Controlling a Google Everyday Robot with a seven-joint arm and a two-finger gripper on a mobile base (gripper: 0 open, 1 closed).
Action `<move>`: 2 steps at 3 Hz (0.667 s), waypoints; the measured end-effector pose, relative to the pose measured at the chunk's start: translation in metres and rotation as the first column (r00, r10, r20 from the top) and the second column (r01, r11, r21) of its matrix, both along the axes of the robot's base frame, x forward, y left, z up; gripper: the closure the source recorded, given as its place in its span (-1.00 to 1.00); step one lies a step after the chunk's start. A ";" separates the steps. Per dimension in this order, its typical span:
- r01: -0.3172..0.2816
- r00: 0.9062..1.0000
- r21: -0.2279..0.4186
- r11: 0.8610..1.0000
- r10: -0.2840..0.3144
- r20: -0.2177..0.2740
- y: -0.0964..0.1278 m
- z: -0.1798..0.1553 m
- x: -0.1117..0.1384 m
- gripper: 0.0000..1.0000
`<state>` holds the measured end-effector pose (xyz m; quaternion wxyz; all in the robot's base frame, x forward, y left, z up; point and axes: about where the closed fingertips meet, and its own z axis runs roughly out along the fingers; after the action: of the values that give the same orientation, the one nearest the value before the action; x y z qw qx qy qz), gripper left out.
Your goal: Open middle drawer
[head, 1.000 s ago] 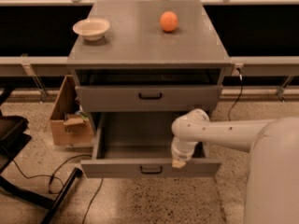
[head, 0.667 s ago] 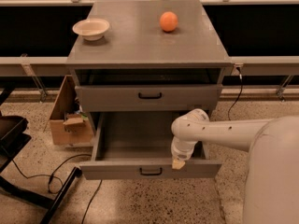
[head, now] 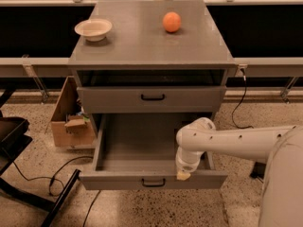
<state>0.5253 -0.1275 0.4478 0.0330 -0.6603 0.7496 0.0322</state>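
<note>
I should release the middle drawer, now pulled well out of the cabinet, from my gripper with the drawer's front over the speckled floor (head: pixel 154 205) just beyond the drawer's black handle.
The middle drawer (head: pixel 118 179) is pulled well out of the grey cabinet, showing its deep plain grey inside; its small black handle (head: pixel 154 182) sits at the centre of the front. My gripper (head: pixel 183 175) rests on the top edge of the drawer front, just right of the handle, at the end of the white arm (head: pixel 227 143) that comes in from the right. The drawer above (head: pixel 109 100) is nearly shut, with a dark gap over it. Any lower drawer is hidden under the open one.
A white bowl (head: pixel 93 29) and an orange (head: pixel 172 21) sit on the cabinet top (head: pixel 142 41). A cardboard box (head: pixel 71 122) stands on the floor at the left. A black stand (head: pixel 28 188) and cables lie at the lower left.
The middle drawer has slid further out toward the camera, and my gripper has moved the same way with its front edge.
</note>
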 end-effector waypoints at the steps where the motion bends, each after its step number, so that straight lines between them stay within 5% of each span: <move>1: -0.006 1.000 0.003 1.000 0.006 -0.020 -0.001 0.001 -0.023 1.00; 2: -0.010 0.999 0.006 1.000 0.010 -0.032 -0.001 0.001 -0.035 1.00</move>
<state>0.4904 -0.1288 0.4487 0.0227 -0.6634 0.7466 0.0450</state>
